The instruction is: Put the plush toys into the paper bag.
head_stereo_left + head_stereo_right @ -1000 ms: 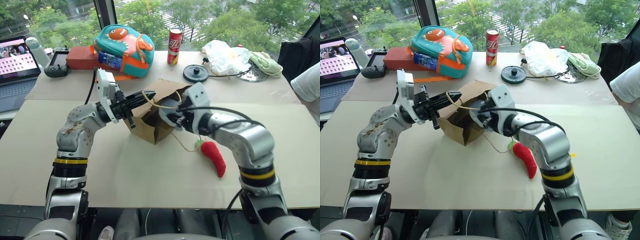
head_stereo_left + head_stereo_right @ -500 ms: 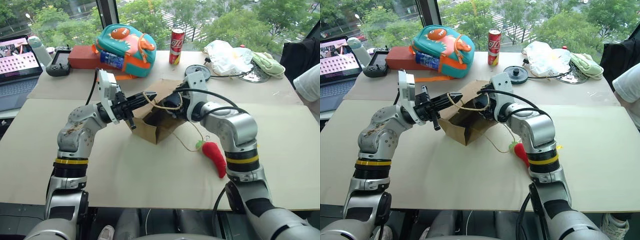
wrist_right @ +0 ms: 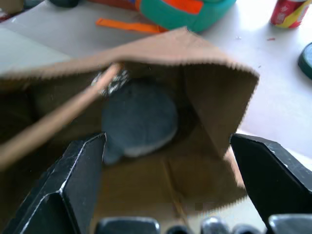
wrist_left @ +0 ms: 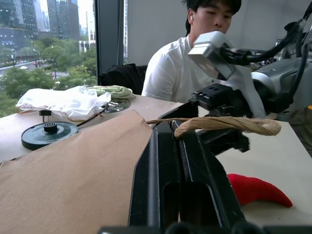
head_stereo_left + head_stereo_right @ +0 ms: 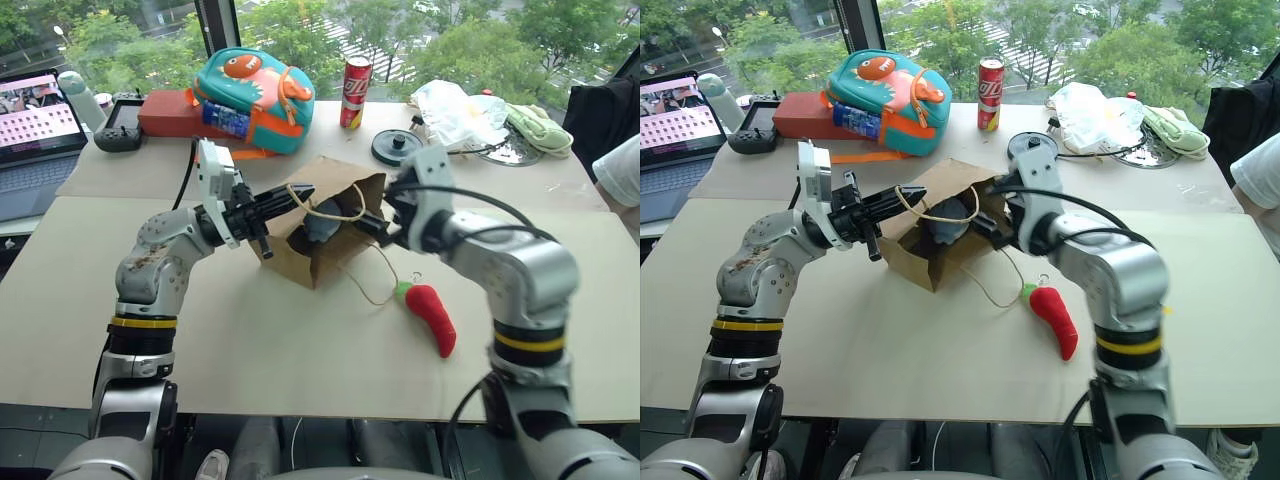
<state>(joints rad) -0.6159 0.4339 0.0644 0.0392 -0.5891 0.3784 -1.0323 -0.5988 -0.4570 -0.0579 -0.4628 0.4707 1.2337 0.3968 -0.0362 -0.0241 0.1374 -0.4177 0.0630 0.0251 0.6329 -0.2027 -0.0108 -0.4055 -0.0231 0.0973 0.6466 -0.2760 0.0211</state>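
I need to next move my right gripper over to the red chili pepper and close it on the pepper's narrow end (image 5: pixel 442 333), away from its green stem.
The brown paper bag (image 5: pixel 318 252) lies on its side mid-table, mouth open toward my right arm. Inside it rests the fuzzy grey-blue ball (image 3: pixel 140 122), also seen through the mouth (image 5: pixel 322 224). My left gripper (image 5: pixel 293 193) is shut on the bag's twine handle (image 4: pixel 222 126) and holds the upper edge up. My right gripper (image 5: pixel 372 226) is open just outside the bag's mouth, its fingers (image 3: pixel 78 180) spread wide with nothing between them. The red chili pepper with green stem (image 5: pixel 433 314) lies on the table right of the bag, below my right forearm.
At the back stand a teal and orange dinosaur backpack (image 5: pixel 250 88), a red can (image 5: pixel 352 78), a black round disc (image 5: pixel 395 147) and a white plastic bag (image 5: pixel 452 108). A laptop (image 5: pixel 35 125) sits far left. A person in a white shirt (image 4: pixel 180 73) is at the table's right side.
My right gripper opened, left the grey-blue ball in the bag and drew back to the right out of the mouth. The left gripper kept its hold.
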